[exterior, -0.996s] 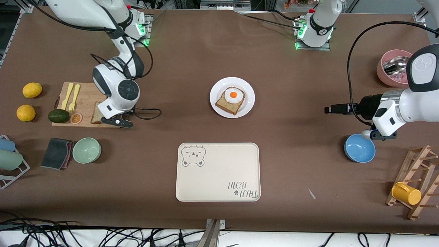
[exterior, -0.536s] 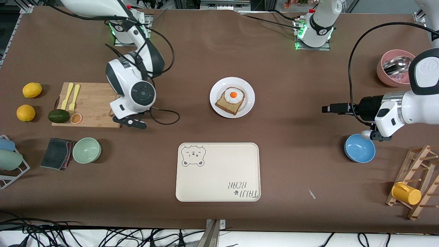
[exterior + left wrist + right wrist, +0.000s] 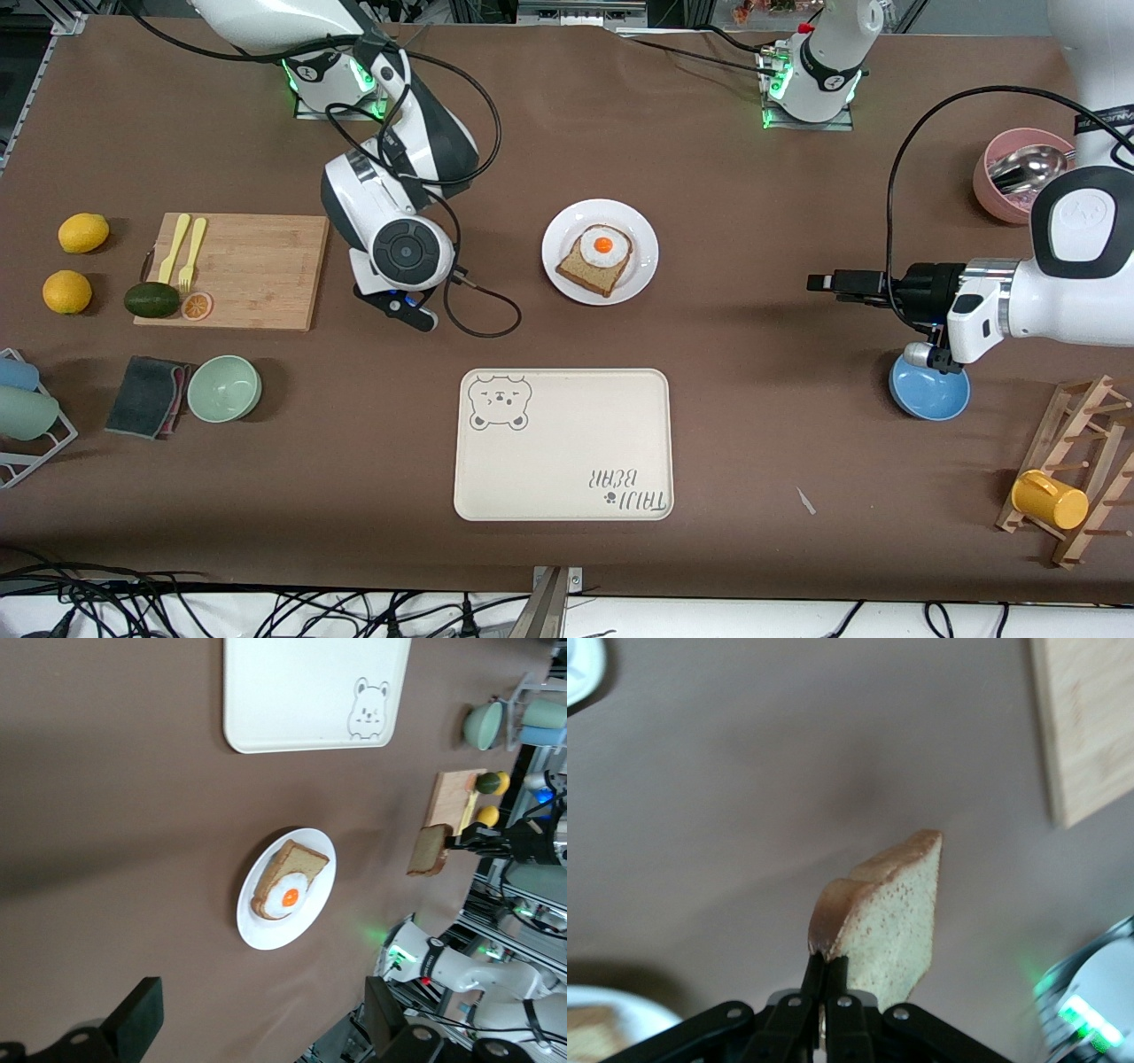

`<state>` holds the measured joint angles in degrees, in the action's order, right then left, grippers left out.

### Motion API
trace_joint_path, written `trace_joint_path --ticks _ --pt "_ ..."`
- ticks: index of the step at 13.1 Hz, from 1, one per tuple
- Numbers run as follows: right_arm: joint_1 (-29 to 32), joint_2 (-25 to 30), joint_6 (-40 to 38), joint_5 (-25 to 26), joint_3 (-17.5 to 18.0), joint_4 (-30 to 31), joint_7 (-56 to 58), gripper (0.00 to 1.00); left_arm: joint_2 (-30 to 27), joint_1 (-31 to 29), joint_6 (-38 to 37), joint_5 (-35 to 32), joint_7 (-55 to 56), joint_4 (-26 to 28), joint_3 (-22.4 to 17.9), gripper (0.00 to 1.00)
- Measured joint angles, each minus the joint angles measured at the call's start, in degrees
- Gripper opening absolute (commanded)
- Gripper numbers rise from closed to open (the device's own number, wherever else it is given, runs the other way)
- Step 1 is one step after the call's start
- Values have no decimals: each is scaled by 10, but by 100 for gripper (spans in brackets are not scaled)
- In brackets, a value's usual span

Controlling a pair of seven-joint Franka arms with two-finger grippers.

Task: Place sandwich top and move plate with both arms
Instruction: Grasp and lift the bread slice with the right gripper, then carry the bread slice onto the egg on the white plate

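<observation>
Next, my right gripper releases the sandwich top over the bread slice with the fried egg (image 3: 586, 250) on the plate.
The sandwich top (image 3: 881, 912), a plain speckled slice, hangs on edge from my shut right gripper (image 3: 830, 961). In the front view my right wrist (image 3: 400, 252) hides both; it is over the table between the cutting board and the white plate (image 3: 558, 266). The left wrist view shows the sandwich top (image 3: 430, 850) in the air. The plate holds a bread slice with a fried egg (image 3: 595, 259). My left gripper (image 3: 819, 283) is open and empty, level, toward the left arm's end from the plate, fingers (image 3: 133, 1019) wide apart.
A cutting board (image 3: 239, 266) holds yellow forks, an avocado and an orange slice. The cream bear tray (image 3: 567, 443) lies nearer the camera than the plate. A green bowl (image 3: 223, 387), a blue bowl (image 3: 928, 390) and a rack with a yellow mug (image 3: 1050, 501) stand nearby.
My right arm has lifted the sandwich top off the cutting board and carried it toward the plate. My left gripper has shifted a little toward the plate.
</observation>
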<state>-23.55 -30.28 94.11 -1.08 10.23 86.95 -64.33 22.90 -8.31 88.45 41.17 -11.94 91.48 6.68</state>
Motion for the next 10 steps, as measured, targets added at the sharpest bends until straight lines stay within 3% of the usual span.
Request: trace_joint_path --ticks 5,10 --pt "-23 -31 -4 -154 1 -68 -166 0 42 1 10 54 -31 5 1 100" --pt "-47 -130 45 -282 1 -154 -338 0 63 10 88 84 -73 38 13 96"
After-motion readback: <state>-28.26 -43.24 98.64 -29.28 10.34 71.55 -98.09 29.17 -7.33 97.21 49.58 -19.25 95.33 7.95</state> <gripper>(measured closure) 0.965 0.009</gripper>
